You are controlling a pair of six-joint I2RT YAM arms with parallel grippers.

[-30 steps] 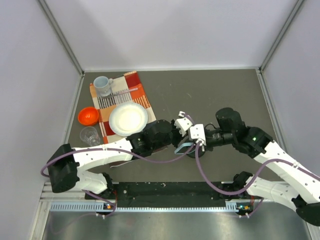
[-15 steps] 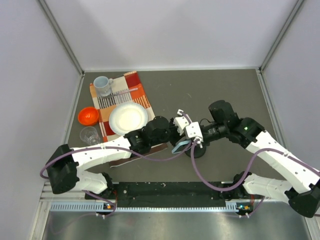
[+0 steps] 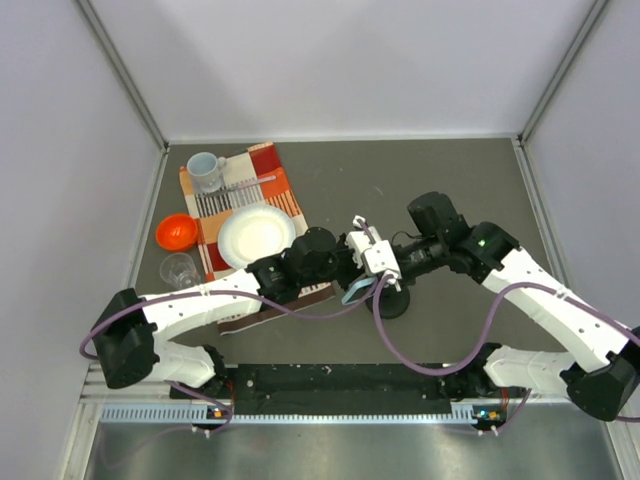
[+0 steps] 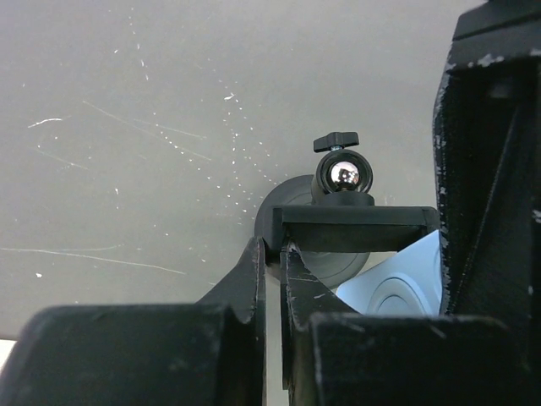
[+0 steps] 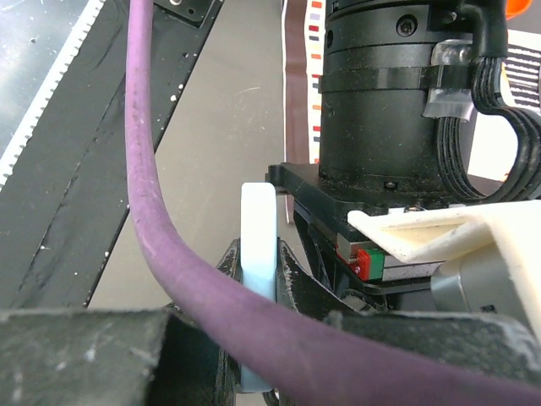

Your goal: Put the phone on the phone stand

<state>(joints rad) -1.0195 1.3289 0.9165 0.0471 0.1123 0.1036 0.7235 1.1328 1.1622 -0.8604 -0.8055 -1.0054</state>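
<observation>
My right gripper will let go of the phone in the black phone stand's clip [image 3: 377, 275], above the round disc base.
The phone [image 3: 355, 293], light blue at its edge, stands on edge between the fingers of my right gripper [image 5: 259, 262], which is shut on it. In the left wrist view its pale blue back [image 4: 397, 283] sits just below the phone stand's clip bar [image 4: 355, 227]. The phone stand [image 3: 393, 304] is black, with a round disc base [image 4: 292, 211] and a shiny ball joint [image 4: 342, 175]. My left gripper [image 4: 272, 254] is shut, its tips against the left end of the clip bar. Whether it pinches the bar is hidden.
A striped orange placemat [image 3: 270, 165] at the back left holds a mug [image 3: 205, 170] and a white plate [image 3: 257, 238]. An orange bowl [image 3: 176, 232] and a clear glass [image 3: 180, 270] stand beside it. A purple cable [image 5: 148, 169] crosses the right wrist view.
My right arm has swung left and slightly back, carrying the phone left over the stand's near side. The left wrist has shifted a little back with it. Both grippers stayed shut.
</observation>
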